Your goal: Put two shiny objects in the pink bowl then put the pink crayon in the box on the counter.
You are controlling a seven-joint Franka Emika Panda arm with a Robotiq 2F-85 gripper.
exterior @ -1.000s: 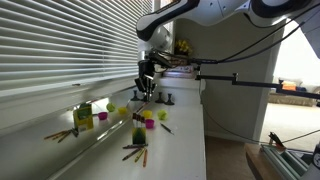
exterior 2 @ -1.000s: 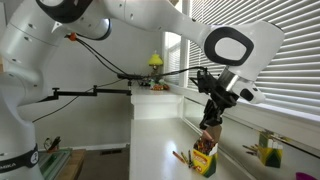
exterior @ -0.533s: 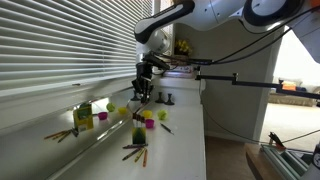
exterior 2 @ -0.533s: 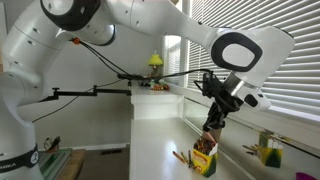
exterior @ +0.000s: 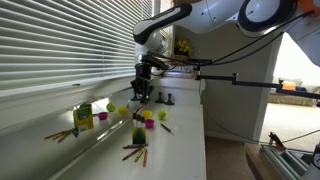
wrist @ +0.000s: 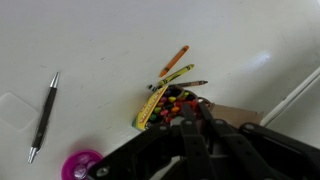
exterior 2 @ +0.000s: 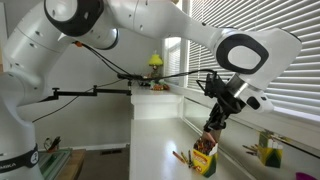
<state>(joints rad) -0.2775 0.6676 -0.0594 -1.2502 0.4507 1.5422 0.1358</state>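
Observation:
My gripper is going to release the pink crayon on top of the coloured crayons in the box point(exterior: 138, 126) point(wrist: 184, 119), close to the open flap of the box. The crayon is now just above the box.
The box is a small yellow-green crayon carton point(wrist: 150, 108), open and full of coloured crayons. It stands on the white counter in both exterior views point(exterior: 138, 132) point(exterior 2: 204, 158). My gripper point(wrist: 195, 106) hangs just above the box's open top point(exterior: 143, 95) point(exterior 2: 213, 124). Its fingers are pressed close together, with a thin reddish-pink tip, the pink crayon, between them. The pink bowl point(wrist: 80, 165) lies at the lower left of the wrist view. A slim dark pen-like object point(wrist: 42, 115) lies beside it.
Loose crayons lie by the box point(wrist: 177, 60) and on the counter point(exterior: 135, 153) point(exterior: 60, 133). A yellow-green container point(exterior: 83, 117), small cups point(exterior 2: 268, 150) and dark objects point(exterior: 165, 99) stand along the blinds. The counter edge drops off point(exterior: 205, 140). A black boom point(exterior: 240, 82) crosses behind.
The gripper has shifted slightly and sunk a little toward the box top. Nothing on the counter has moved.

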